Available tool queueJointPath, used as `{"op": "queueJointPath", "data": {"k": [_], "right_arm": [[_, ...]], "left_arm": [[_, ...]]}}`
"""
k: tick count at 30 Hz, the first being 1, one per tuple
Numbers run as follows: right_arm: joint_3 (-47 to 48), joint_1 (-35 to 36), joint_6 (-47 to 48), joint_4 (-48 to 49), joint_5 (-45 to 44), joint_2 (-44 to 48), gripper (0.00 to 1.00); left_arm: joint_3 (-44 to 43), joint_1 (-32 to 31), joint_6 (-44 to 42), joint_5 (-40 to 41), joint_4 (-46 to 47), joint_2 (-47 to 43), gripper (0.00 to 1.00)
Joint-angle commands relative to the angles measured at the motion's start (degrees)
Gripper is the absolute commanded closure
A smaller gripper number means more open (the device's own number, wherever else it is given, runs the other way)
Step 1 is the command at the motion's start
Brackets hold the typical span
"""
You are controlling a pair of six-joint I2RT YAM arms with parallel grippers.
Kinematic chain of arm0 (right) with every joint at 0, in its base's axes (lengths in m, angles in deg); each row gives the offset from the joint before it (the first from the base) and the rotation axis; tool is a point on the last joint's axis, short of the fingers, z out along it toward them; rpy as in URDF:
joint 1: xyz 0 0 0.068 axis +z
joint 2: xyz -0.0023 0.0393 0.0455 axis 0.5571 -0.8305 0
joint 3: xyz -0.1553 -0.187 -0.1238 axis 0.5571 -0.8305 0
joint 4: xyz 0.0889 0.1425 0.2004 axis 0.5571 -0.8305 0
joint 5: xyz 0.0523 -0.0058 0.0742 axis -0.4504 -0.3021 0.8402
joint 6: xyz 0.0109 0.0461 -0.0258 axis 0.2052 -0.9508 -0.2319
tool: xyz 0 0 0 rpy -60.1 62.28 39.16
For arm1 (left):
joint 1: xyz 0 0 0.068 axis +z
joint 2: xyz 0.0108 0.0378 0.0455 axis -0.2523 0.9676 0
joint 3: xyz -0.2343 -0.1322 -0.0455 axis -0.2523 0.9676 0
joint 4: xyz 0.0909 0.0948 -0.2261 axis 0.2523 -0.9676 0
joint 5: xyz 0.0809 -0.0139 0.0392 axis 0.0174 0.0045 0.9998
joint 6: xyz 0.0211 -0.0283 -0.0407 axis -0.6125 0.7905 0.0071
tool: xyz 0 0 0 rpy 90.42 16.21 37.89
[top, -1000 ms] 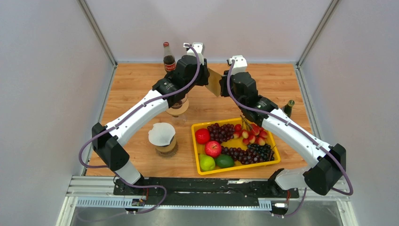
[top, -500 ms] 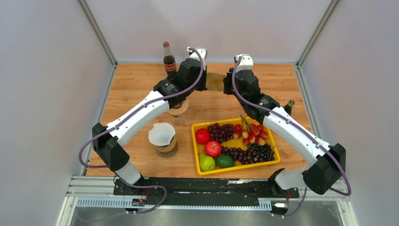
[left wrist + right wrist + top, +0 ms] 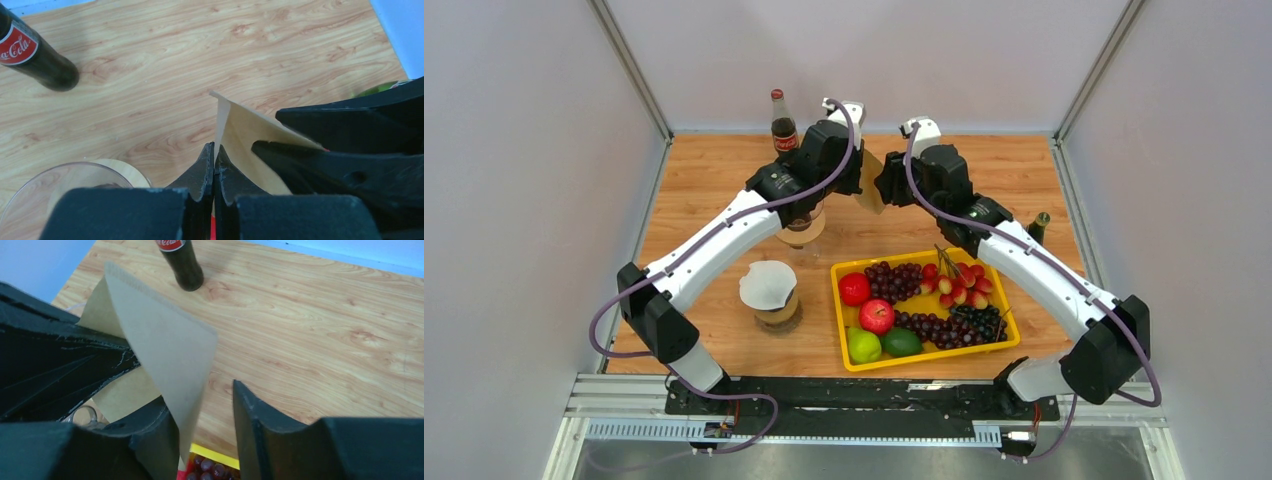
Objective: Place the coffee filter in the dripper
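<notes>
I will use my right gripper to pinch the coffee filter's loose side (image 3: 194, 377) and spread it open before I lower it into the dripper, because the filter's opening is narrow.
A brown paper coffee filter (image 3: 869, 181) hangs in the air between my two grippers at the back of the table. My left gripper (image 3: 860, 172) is shut on one edge of it, as the left wrist view shows (image 3: 214, 150); the filter (image 3: 240, 131) fans out beyond the tips. My right gripper (image 3: 200, 395) is open: one finger (image 3: 150, 425) sits between the filter's two layers (image 3: 165, 347) and the other stands outside, apart from the paper. The glass dripper with a wooden collar (image 3: 802, 226) stands under my left arm, partly hidden.
A cola bottle (image 3: 782, 122) stands at the back left. A second dripper holding a white filter (image 3: 768, 288) sits nearer the front. A yellow tray (image 3: 1014, 335) of fruit lies right of centre, and a green bottle (image 3: 1036, 228) stands beyond it.
My right gripper has moved left, closer to the left gripper, and now reaches into the filter. The left gripper keeps hold of the filter and has barely moved.
</notes>
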Motion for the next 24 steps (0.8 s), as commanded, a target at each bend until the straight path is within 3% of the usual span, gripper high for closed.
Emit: {"op": "queueJointPath", "data": {"k": [1, 9, 24], "right_arm": [[1.5, 0.0, 1.9, 3.7, 3.2, -0.1, 0.55], [-1.3, 1.9, 3.5, 12.4, -2.1, 0.4, 0.47], [0.2, 2.8, 5.4, 5.5, -15.9, -3.1, 0.63]], "left_arm": [[-3.2, -0.2, 1.0, -2.4, 0.3, -0.3, 1.0], [-5.4, -0.3, 2.1, -3.3, -2.6, 1.2, 1.0], [-7.5, -0.3, 0.8, 0.8, -4.8, 1.5, 1.0]]}}
